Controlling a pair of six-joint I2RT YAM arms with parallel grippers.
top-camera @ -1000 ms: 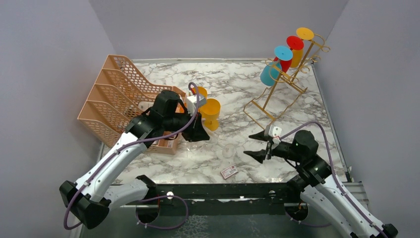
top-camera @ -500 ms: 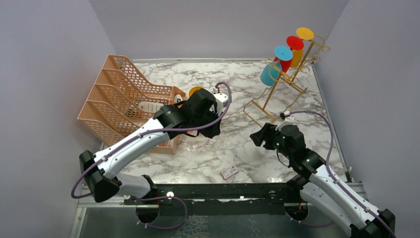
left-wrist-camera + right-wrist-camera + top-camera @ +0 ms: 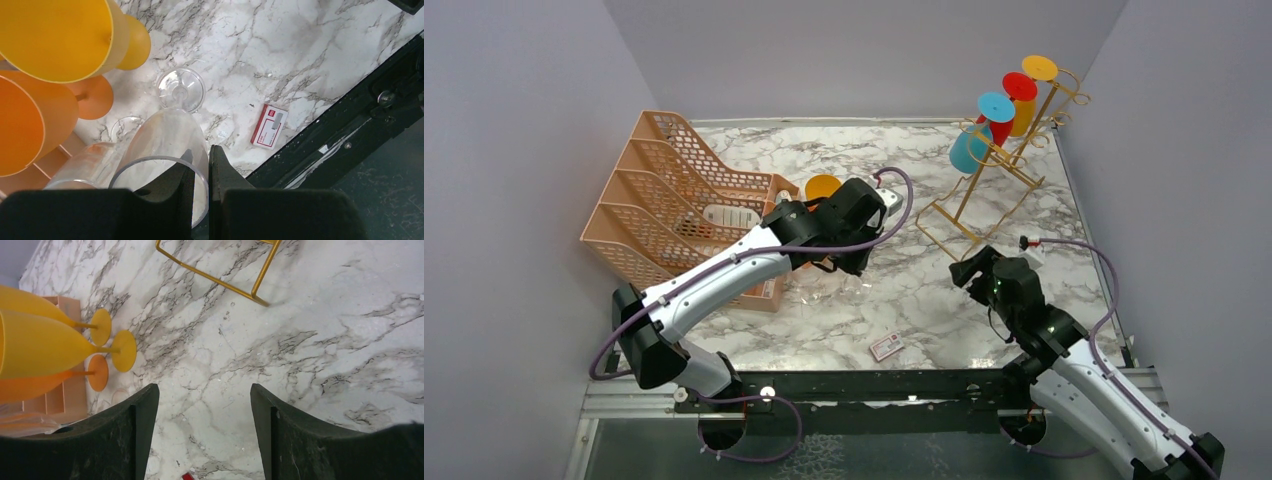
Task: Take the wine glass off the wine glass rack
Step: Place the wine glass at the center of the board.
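Observation:
My left gripper has the clear wine glass, its foot still above the table. I should let go of it with that gripper on the marble point(image 3: 849, 284) point(image 3: 169, 91), close beside the second clear glass.
The gold wire wine glass rack point(image 3: 996, 185) stands at the far right with a blue glass point(image 3: 971, 148), a red glass point(image 3: 1014, 95) and a yellow glass point(image 3: 1036, 78) hanging on it. Its base rail shows in the right wrist view point(image 3: 215, 279). My right gripper point(image 3: 969, 268) point(image 3: 202, 425) is open and empty over the marble, just short of the rack's base. My left gripper point(image 3: 854, 262) point(image 3: 200, 152) is shut on the rim of a clear wine glass point(image 3: 170, 140), one finger inside the bowl, its foot point(image 3: 181, 90) just above the table.
A peach mesh file organizer point(image 3: 664, 190) stands at the left. Yellow point(image 3: 55, 35) and orange point(image 3: 25, 125) glasses and a second clear glass point(image 3: 85, 167) stand beside the held one. A small red and white card point(image 3: 886, 346) lies near the front edge.
My left arm has swung right and farther out from the organizer. My right arm has turned and moved back toward the rack's base, jaws still open.

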